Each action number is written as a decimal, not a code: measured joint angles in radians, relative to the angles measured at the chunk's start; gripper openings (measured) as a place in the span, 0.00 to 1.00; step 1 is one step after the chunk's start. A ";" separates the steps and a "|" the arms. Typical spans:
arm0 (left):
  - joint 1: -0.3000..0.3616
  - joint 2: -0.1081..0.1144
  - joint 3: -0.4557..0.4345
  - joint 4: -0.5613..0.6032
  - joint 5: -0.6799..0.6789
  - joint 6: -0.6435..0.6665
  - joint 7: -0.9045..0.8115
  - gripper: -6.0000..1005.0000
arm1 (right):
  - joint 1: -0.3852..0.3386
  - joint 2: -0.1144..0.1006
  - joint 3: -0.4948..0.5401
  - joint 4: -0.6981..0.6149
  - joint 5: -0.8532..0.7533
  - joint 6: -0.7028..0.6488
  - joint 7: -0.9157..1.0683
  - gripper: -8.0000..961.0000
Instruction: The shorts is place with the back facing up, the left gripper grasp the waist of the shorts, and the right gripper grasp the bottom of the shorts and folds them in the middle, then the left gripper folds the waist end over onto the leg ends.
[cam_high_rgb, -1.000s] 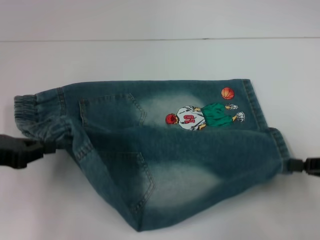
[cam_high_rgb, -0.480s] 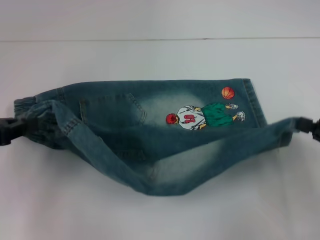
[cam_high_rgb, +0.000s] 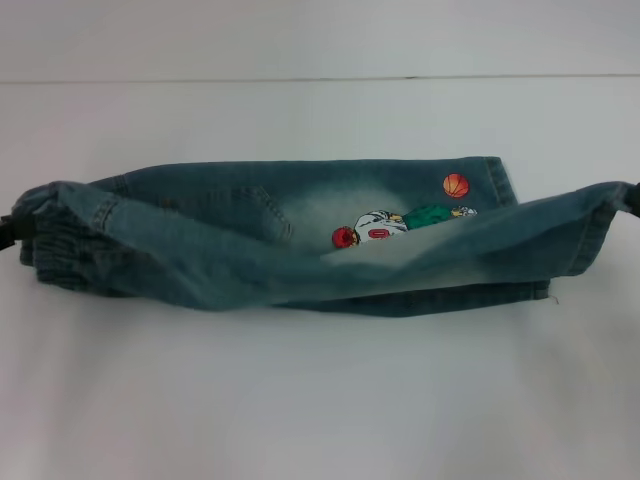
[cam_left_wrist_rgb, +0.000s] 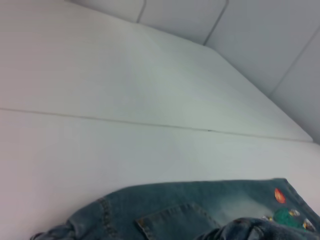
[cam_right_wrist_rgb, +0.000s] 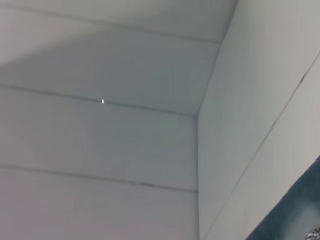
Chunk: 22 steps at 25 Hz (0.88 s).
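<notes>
Next, I let go of the raised leg hem with my right gripper just past the far leg's hem beside the orange basketball (cam_high_rgb: 568, 195).
The blue denim shorts (cam_high_rgb: 300, 215) lie lengthwise across the white table (cam_high_rgb: 320, 400), ruffled waist (cam_high_rgb: 60, 262) to the left and leg hems (cam_high_rgb: 500, 185) to the right. Their near half hangs lifted as a sagging band, draped over the far half and hiding the lower part of the cartoon print (cam_high_rgb: 380, 228). The orange basketball (cam_high_rgb: 456, 185) still shows. At the left edge my left gripper (cam_high_rgb: 8, 228) is shut on the waist corner. At the right edge my right gripper (cam_high_rgb: 632, 195) is shut on the raised leg hem. The left wrist view shows the pocket side of the shorts (cam_left_wrist_rgb: 200, 207).
A pale wall (cam_high_rgb: 320, 40) rises behind the table's far edge. Bare tabletop lies in front of the shorts and behind them. The right wrist view shows wall panels and a denim corner (cam_right_wrist_rgb: 300, 210).
Both grippers have moved away from me, carrying the near edge of the shorts up and over the far half. The hanging fold has flattened and now covers part of the print.
</notes>
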 joint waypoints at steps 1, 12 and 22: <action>-0.002 0.000 -0.002 -0.005 0.000 -0.008 -0.002 0.06 | -0.001 0.000 0.007 0.007 0.000 0.008 0.004 0.01; -0.029 0.001 -0.001 -0.041 0.000 -0.086 -0.033 0.06 | -0.018 0.010 0.094 0.061 0.002 0.085 0.028 0.01; -0.077 0.015 0.006 -0.120 0.007 -0.154 -0.037 0.06 | 0.009 0.010 0.099 0.089 0.027 0.190 0.056 0.01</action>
